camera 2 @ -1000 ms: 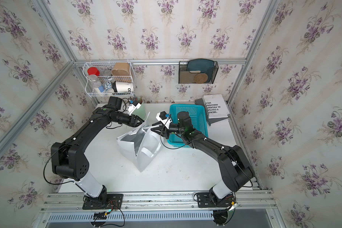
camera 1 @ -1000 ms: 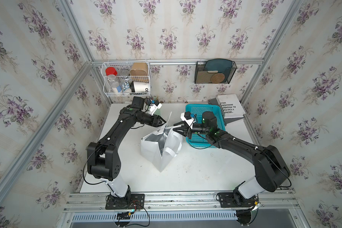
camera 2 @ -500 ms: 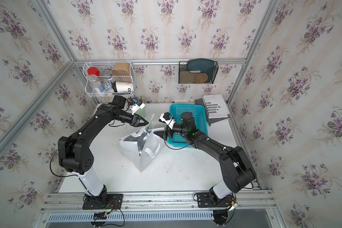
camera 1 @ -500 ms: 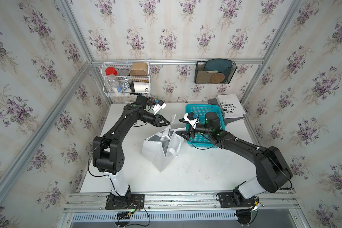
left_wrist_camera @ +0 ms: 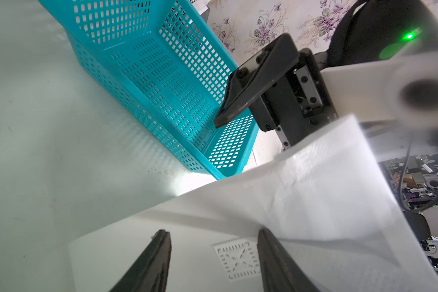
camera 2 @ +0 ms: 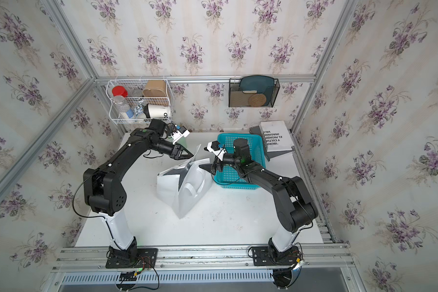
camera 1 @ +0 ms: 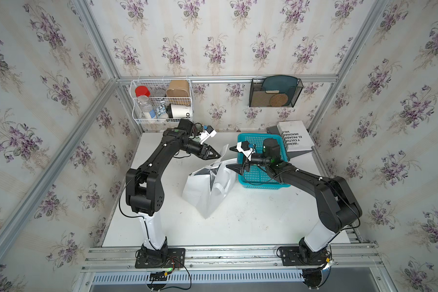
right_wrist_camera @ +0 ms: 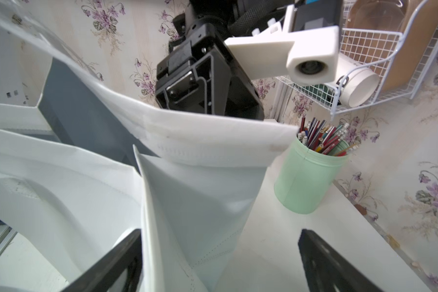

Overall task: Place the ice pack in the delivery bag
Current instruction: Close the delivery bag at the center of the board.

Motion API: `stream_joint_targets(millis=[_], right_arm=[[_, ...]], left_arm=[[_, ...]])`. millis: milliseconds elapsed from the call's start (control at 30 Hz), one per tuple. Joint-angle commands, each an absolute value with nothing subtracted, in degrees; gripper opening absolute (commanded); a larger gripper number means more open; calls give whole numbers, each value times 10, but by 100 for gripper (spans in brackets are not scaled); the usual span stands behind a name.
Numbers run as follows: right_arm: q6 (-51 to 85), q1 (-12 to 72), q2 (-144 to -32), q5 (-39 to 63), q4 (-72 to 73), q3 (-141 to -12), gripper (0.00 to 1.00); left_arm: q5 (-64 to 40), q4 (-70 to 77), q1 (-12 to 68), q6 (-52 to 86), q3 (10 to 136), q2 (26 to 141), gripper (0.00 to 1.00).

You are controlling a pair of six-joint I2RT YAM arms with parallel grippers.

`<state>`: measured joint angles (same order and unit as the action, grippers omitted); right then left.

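Note:
The bag stands crooked, with its folded corner loose within my right gripper's fingers. My right gripper should pinch that corner [camera 1: 227, 164] while my left gripper squares up the bag's opening.
The white delivery bag [camera 1: 205, 192] stands in the middle of the table, its mouth open and showing grey foil lining [right_wrist_camera: 86, 121]. The ice pack shows in no view. My left gripper [camera 1: 216, 153] is at the bag's back rim. Its fingers are apart, and the bag's white wall [left_wrist_camera: 314, 197], the turquoise basket and my right gripper show beyond them [left_wrist_camera: 212, 231]. From the basket side, my right gripper [camera 1: 231, 158] faces the rim with its jaws wide open. A folded corner of the bag [right_wrist_camera: 200, 202] lies between its fingers without being pinched.
A turquoise perforated basket [camera 1: 261, 177] sits right of the bag, under my right arm. A book [camera 1: 293, 136] leans at the back right. A green pencil cup [right_wrist_camera: 311, 177] stands near the back wall. A wire rack [camera 1: 162, 101] and a black holder [camera 1: 274, 92] hang on the wall.
My right gripper's jaws have spread wide and drawn back a little towards the basket. My left gripper has shifted right along the bag's back rim. The bag's mouth has changed shape.

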<state>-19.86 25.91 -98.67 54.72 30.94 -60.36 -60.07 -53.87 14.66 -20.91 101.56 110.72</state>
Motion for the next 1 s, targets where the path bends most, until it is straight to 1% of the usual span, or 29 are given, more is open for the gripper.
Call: stream_joint_targets(millis=[0,267,300,367,433,500,667,800,833,967], right_arm=[[-180,259,-1008,599,376,-625,99],[-131,261,-1050,627,427,-648,99],[-122,261,-1053,630,437,-648,98],[-110,268,-1058,640,446,-649,93],[-106,277,-1062,645,446,-651,86],[-92,284,-1065,647,449,-650,75],[-64,287,-1063,649,475,-627,58],[-27,287,-1061,651,510,-617,42],[-10,287,-1061,655,530,-612,34],[47,287,-1064,672,589,-603,12]], left_arm=[[-634,-554,154,-231,1024,1115,59],[-642,-592,164,-269,1000,1098,59],[-639,-595,164,-270,997,1096,59],[-636,-599,164,-275,993,1093,59],[-635,-600,164,-275,991,1092,59],[-629,-602,163,-274,993,1092,59],[-625,-603,155,-273,992,1088,59],[-624,-602,152,-271,992,1086,59],[-622,-601,151,-270,991,1086,59],[-617,-599,149,-265,992,1085,59]])
